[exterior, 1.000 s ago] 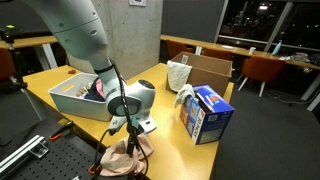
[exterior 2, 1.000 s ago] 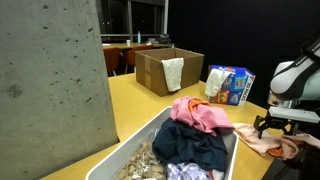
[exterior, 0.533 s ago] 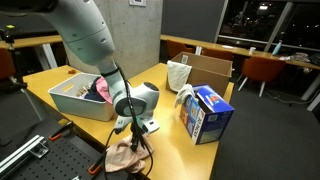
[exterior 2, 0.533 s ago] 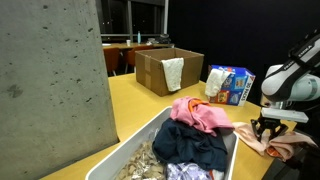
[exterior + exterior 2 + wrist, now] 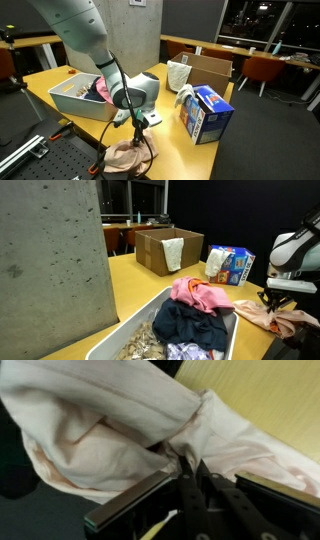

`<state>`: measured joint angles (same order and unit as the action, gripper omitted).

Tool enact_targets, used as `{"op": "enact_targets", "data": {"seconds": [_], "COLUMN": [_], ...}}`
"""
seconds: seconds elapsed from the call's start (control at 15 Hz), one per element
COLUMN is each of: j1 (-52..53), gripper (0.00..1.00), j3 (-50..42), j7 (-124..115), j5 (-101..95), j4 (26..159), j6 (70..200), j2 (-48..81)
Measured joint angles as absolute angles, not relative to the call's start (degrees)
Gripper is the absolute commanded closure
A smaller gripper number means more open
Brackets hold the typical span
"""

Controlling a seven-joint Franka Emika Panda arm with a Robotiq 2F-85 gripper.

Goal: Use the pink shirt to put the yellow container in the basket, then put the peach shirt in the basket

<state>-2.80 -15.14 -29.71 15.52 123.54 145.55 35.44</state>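
Note:
The robot's gripper will release the peach shirt on the pink shirt, draped over the edge (image 5: 115,87) of the basket.
The peach shirt (image 5: 125,155) lies crumpled at the near edge of the wooden table and partly hangs over it. It fills the wrist view as the peach shirt (image 5: 110,420). My gripper (image 5: 190,461) points down into it, shut on a pinched fold of the fabric. The gripper (image 5: 137,127) and the gripper (image 5: 272,302) show in both exterior views, the latter just above the peach shirt (image 5: 278,320). The basket (image 5: 128,332) holds the pink shirt (image 5: 200,293) on top of a dark blue cloth (image 5: 190,326). In an exterior view the basket (image 5: 72,100) stands behind my arm. The yellow container is out of view.
A brown cardboard box (image 5: 208,68) with a white cloth (image 5: 178,75) over its side stands at the back of the table, seen too as the box (image 5: 158,248). A blue carton (image 5: 208,112) stands near the gripper. A concrete pillar (image 5: 50,270) blocks part of an exterior view.
The jaws stood wide over the peach shirt a second ago and have now shut on a fold of it. The arm stayed over the same spot at the table's edge.

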Motion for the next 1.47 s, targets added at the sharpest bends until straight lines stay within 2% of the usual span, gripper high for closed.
{"op": "enact_targets", "data": {"seconds": [0.4,0.67,0.87,1.07,1.47], "j1": [4.27,6.57,5.52,4.19,5.22], "gripper": [0.98,0.98,0.98,0.98,0.98], "j3": [-21.83,-22.01,-17.74,-10.11,4.25], "j7": [-40.63,-53.80,-60.40,-60.33,-55.78], "j5": [0.76,-17.04,-26.77,-28.60,-26.59], "j4": [132.20,134.38,133.46,130.99,124.28], "j6": [145.61,144.28,139.49,135.16,133.40], "j2": [18.46,6.70,-1.53,-8.00,-10.10]}}
